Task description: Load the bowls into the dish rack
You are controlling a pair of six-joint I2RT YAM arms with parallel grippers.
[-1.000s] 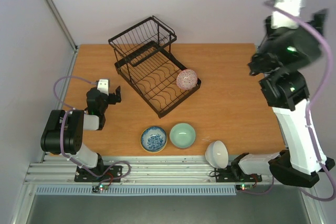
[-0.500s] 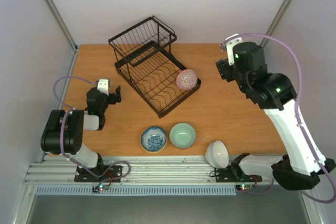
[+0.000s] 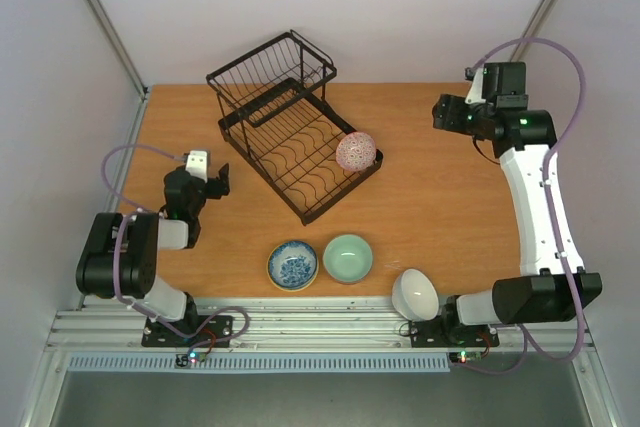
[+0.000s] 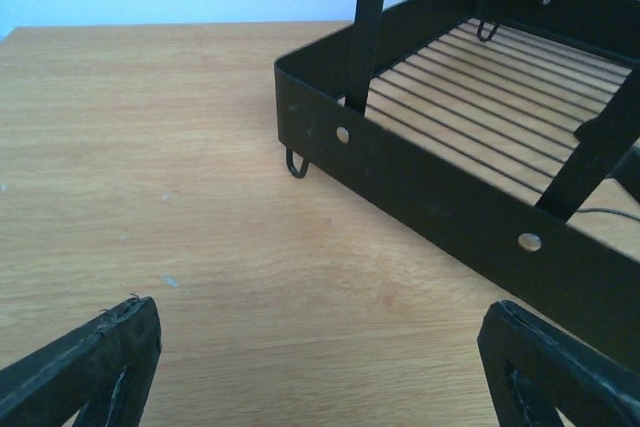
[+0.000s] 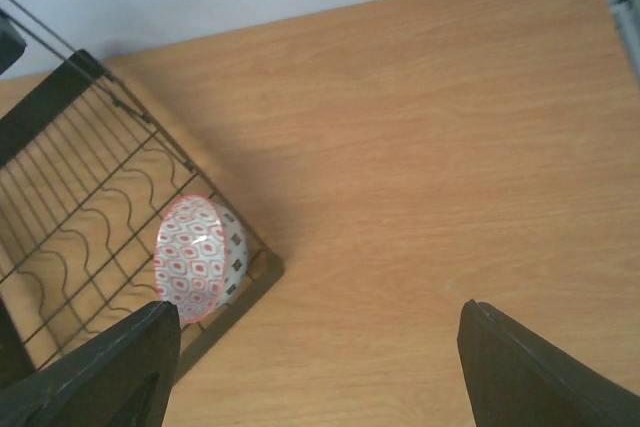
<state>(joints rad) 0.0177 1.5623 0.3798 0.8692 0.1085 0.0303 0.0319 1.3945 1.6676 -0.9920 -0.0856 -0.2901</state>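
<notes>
My right gripper is going to the pink-red patterned bowl's rim (image 3: 373, 149) (image 5: 223, 275). It will close there, on the side of the bowl by the dish rack's corner, away from the raised wire basket.
The black wire dish rack (image 3: 290, 137) stands at the back middle of the table. The pink-red patterned bowl (image 3: 356, 151) stands on edge in its near right corner and also shows in the right wrist view (image 5: 195, 259). The blue-and-white bowl (image 3: 293, 264) and the pale green bowl (image 3: 348, 257) sit side by side at the front. The white bowl (image 3: 414, 294) leans tilted at the table's front edge. My left gripper (image 3: 222, 183) is open and empty, low, just left of the rack (image 4: 440, 197). My right gripper (image 3: 445, 112) is open and empty, up to the right of the rack.
The rack's raised wire basket (image 3: 270, 69) stands at its far end. The right arm's base (image 3: 520, 297) is right beside the white bowl. Bare wood (image 5: 430, 147) lies under the right gripper, between the rack and the table's right edge.
The right arm has swung down from high at the right and now reaches over the table's back right, its gripper pointing toward the rack. The left arm and the bowls have not moved.
</notes>
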